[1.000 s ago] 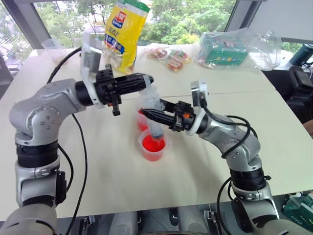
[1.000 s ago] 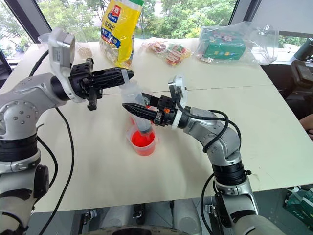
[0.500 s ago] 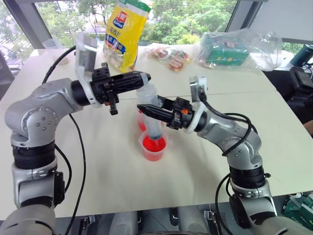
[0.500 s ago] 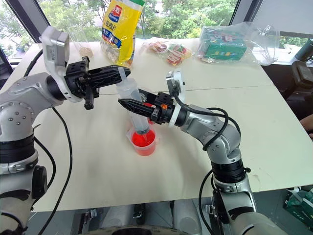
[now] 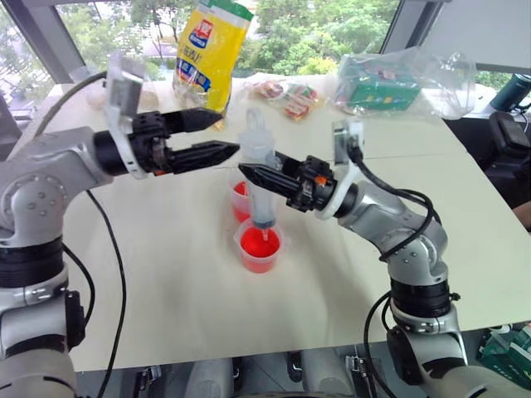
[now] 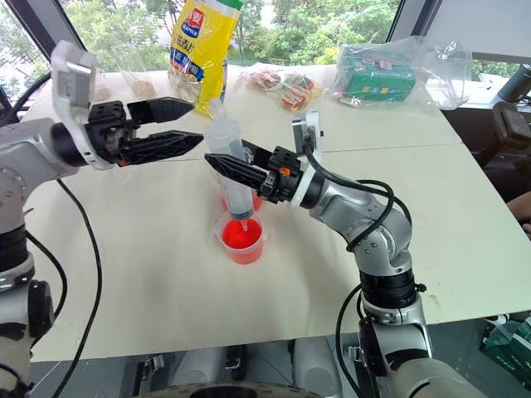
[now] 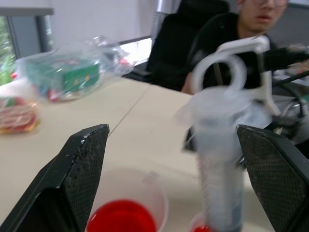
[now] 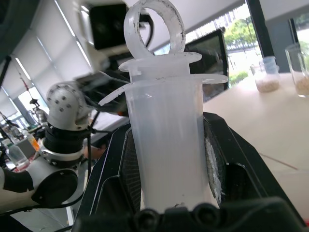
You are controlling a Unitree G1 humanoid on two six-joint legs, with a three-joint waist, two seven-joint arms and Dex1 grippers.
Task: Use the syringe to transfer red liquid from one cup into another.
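Observation:
My right gripper should set the clear syringe down on the bare table (image 5: pixel 343 220) beside the cups, at a spot that is nearer than the green box. The syringe now hangs just over the near cup.
The clear syringe (image 5: pixel 259 170) stands upright, its plunger ring (image 8: pixel 153 26) pressed down close to the barrel. My right gripper (image 5: pixel 252 174) is shut on the barrel from the right. The tip hangs just over the near cup (image 5: pixel 261 249), which holds red liquid (image 6: pixel 242 236). A second cup (image 5: pixel 238 199) with red liquid stands just behind it. Left of the plunger, my left gripper (image 5: pixel 227 133) is open and holds nothing. Its two fingers (image 7: pixel 82 169) frame the syringe (image 7: pixel 219 159) in the left wrist view.
A yellow bag (image 5: pixel 211 50), snack packets (image 5: pixel 286 95) and a green box in clear plastic (image 5: pixel 390 83) lie along the table's far side. Small jars (image 6: pixel 141 83) stand at the back left. A person (image 7: pixel 212 43) sits beyond the table.
My left gripper has let go of the plunger top, opened wide and drawn back to the left. The right gripper still holds the syringe over the near cup.

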